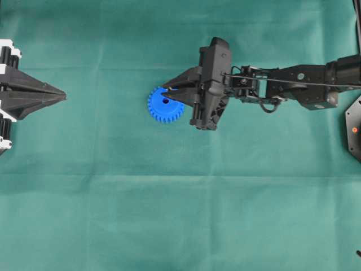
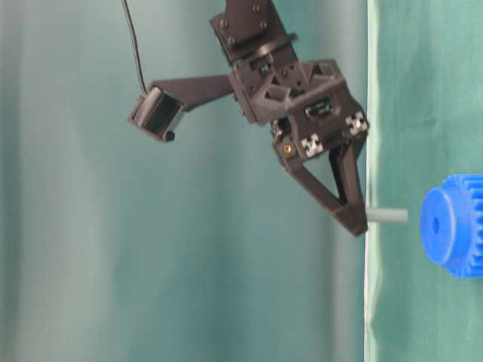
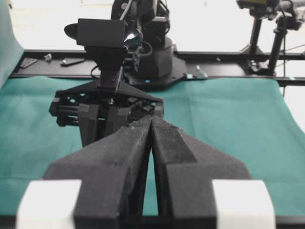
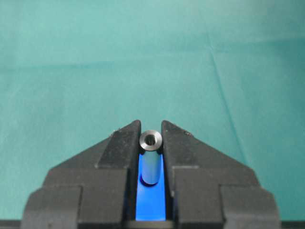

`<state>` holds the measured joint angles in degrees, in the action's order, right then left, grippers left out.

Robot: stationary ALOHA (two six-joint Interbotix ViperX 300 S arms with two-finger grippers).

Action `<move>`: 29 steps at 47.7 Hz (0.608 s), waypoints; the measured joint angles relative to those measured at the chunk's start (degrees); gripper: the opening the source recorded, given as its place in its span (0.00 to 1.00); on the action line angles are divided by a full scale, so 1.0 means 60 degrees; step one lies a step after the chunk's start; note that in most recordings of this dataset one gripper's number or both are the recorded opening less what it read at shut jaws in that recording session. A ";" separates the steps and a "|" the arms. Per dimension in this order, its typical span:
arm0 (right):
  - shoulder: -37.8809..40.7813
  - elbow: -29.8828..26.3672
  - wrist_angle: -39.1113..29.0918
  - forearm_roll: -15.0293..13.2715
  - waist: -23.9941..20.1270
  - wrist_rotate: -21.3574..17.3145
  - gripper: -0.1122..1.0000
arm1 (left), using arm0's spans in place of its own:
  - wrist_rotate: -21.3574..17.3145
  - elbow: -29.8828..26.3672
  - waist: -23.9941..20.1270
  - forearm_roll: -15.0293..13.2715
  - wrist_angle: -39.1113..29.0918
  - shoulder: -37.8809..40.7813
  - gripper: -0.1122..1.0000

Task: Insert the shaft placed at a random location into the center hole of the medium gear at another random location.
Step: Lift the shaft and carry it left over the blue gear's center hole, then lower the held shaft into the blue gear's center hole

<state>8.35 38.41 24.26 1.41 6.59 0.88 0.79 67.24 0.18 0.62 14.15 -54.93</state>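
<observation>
Next, I need to lower the shaft with my right gripper so it stands upright in the dark center hole of the blue medium gear [image 1: 165, 100] [image 4: 149, 182]; it's too early to let go.
The medium gear [image 1: 163, 108], bright blue and toothed, lies flat on the green cloth, and part of its face shows between the fingers in the right wrist view [image 4: 150, 202]. My right gripper [image 1: 165, 90] hovers over it, shut on the shaft [image 4: 150, 162], a short silvery pin held upright. From table level the shaft [image 2: 388, 216] points at the gear [image 2: 451, 225], with a small gap between its free end and the gear's face. It is roughly in line with the center hole [image 2: 435, 224]. My left gripper [image 1: 63, 97] rests far to the left, shut and empty.
Green cloth [image 1: 180, 214] covers the whole table. A black fixture [image 1: 354, 129] sits at the right edge. In the left wrist view the right arm [image 3: 109, 100] stands ahead of my left gripper [image 3: 151, 118], with a black rail [image 3: 228, 59] behind it.
</observation>
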 measured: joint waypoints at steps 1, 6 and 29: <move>0.0044 -0.0044 0.0000 0.0000 0.0000 0.0000 0.22 | 0.0000 0.0015 0.0000 0.0000 0.0000 0.0015 0.10; 0.0117 -0.0132 0.0000 0.0000 -0.0015 0.0000 0.22 | 0.0000 0.0015 0.0000 0.0000 0.0000 0.0015 0.10; 0.0366 -0.0205 0.0015 0.0000 -0.0044 0.0000 0.22 | 0.0000 0.0000 0.0000 0.0000 -0.0015 0.0015 0.10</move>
<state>10.55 37.18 24.35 1.41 6.33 0.88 0.79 67.24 0.18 0.62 14.06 -54.84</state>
